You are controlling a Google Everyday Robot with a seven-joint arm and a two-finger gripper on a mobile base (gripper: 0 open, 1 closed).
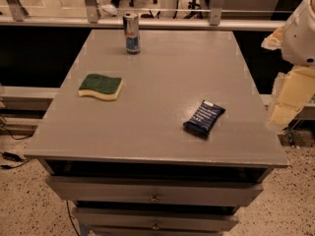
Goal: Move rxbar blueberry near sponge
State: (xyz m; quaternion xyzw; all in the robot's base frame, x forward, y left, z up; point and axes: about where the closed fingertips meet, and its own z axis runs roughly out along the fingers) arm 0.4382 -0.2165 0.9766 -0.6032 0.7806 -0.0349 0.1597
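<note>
Next, I move my gripper to the rxbar blueberry and close it on its wrapper's middle (pixel 204 118), between the two short ends.
The rxbar blueberry (pixel 204 117) is a dark navy wrapper with white lettering, lying flat and slanted on the right front part of the grey table (pixel 162 73). The sponge (pixel 101 86), green on top with a pale yellow base, lies on the table's left side, well apart from the bar. My gripper (pixel 283 113) hangs at the end of the white arm at the right edge of the view. It is off the table's right side, to the right of the bar and holds nothing that I can see.
An upright silver-and-blue drink can (pixel 131 33) stands at the table's far edge, behind the sponge. Drawers (pixel 155 195) sit under the table front. A rail and chair legs lie beyond the far edge.
</note>
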